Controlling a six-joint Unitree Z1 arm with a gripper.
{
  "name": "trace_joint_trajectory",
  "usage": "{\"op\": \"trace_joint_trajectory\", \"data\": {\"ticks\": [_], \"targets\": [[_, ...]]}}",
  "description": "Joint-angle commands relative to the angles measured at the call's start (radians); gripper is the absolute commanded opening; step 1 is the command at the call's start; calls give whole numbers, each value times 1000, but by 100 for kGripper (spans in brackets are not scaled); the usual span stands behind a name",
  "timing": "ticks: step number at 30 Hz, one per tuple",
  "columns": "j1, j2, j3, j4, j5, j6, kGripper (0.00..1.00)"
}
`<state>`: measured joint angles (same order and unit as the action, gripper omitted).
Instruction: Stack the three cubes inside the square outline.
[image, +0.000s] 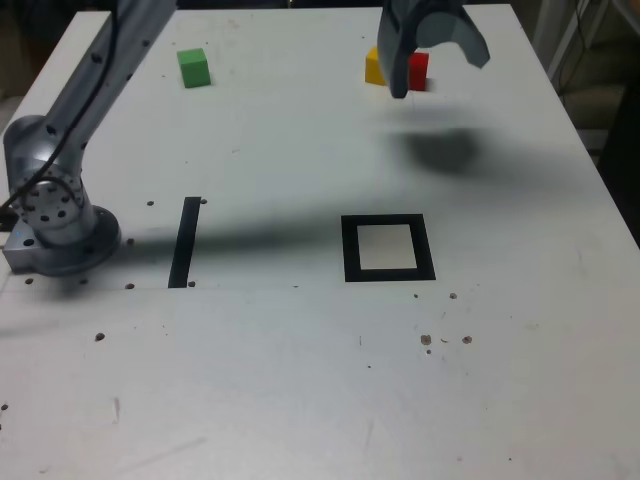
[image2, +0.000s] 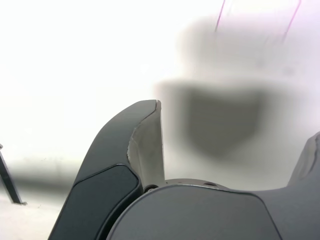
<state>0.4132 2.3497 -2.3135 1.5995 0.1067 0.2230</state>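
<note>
My gripper is to go next to the red cube that is beside the yellow cube and close on the red cube's opposite sides (image: 419, 73).
In the exterior view the green cube (image: 194, 68) sits at the far left of the table. The yellow cube (image: 373, 67) and the red cube (image: 419, 71) stand side by side at the far right, partly hidden behind my gripper (image: 437, 68). The gripper hangs above the table in front of them, open, with nothing between its fingers. The square outline (image: 388, 248), black with a pale centre, lies nearer the middle with nothing in it. In the wrist view the gripper (image2: 237, 120), both its fingers, a black strip and a dark shadow on the white table show; no cube appears.
A thin black strip (image: 185, 242) lies to the exterior view's left of the square. The arm's grey base (image: 55, 220) stands at the table's left edge. The gripper's shadow (image: 445, 150) falls on the white table (image: 300, 380).
</note>
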Motion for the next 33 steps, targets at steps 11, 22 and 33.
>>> {"op": "trace_joint_trajectory", "data": {"ticks": [11, 22, 33], "targets": [[57, 96, -159, 37, -19, -10, 99], [90, 151, -263, 39, -37, -95, 99], [93, 172, -274, 39, -33, -259, 99]]}}
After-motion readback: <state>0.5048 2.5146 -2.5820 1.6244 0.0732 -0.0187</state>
